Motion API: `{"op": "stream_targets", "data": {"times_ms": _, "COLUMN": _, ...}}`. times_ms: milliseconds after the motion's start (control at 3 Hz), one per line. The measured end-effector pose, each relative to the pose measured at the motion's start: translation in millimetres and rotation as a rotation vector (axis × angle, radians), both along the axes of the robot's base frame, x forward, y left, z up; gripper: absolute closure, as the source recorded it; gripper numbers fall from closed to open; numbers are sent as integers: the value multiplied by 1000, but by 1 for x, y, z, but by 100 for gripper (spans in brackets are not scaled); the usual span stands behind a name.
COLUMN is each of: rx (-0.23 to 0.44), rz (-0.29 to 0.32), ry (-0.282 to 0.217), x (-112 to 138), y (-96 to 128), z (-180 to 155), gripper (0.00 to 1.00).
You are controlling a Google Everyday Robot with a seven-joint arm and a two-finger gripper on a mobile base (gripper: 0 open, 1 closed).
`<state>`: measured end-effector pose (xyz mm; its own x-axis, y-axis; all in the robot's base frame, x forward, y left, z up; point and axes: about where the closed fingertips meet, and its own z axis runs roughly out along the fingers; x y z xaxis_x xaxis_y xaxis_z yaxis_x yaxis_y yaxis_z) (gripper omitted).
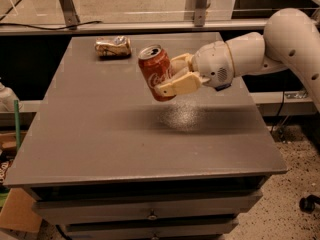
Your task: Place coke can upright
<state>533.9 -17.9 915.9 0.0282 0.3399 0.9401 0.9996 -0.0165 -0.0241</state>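
Observation:
My gripper is to release the coke can so it stands upright on the bare middle of the grey table (172, 121).
The coke can (156, 71) is red with white script and a silver top. It is held in the air above the middle of the grey table (100, 134), nearly upright and tilted a little to the left. My gripper (172, 76) comes in from the right and is shut on the can, one cream finger (179, 86) across its front and the other behind it. The white arm (280, 39) reaches in from the upper right.
A tan-and-silver can (113, 46) lies on its side at the table's far left. A metal rail (125, 28) runs behind the table. Drawers (150, 211) sit under the front edge. A cardboard box (20, 211) stands on the floor at the lower left.

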Motion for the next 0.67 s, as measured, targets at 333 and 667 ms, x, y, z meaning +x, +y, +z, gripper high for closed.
{"op": "stream_targets", "data": {"times_ms": 333, "rx": 7, "rz": 14, "ry": -1, "x": 2, "y": 6, "z": 1, "gripper": 100}}
{"op": "stream_targets", "data": {"times_ms": 667, "rx": 34, "rz": 24, "ry": -36, "x": 4, "y": 6, "z": -10, "gripper": 100}}
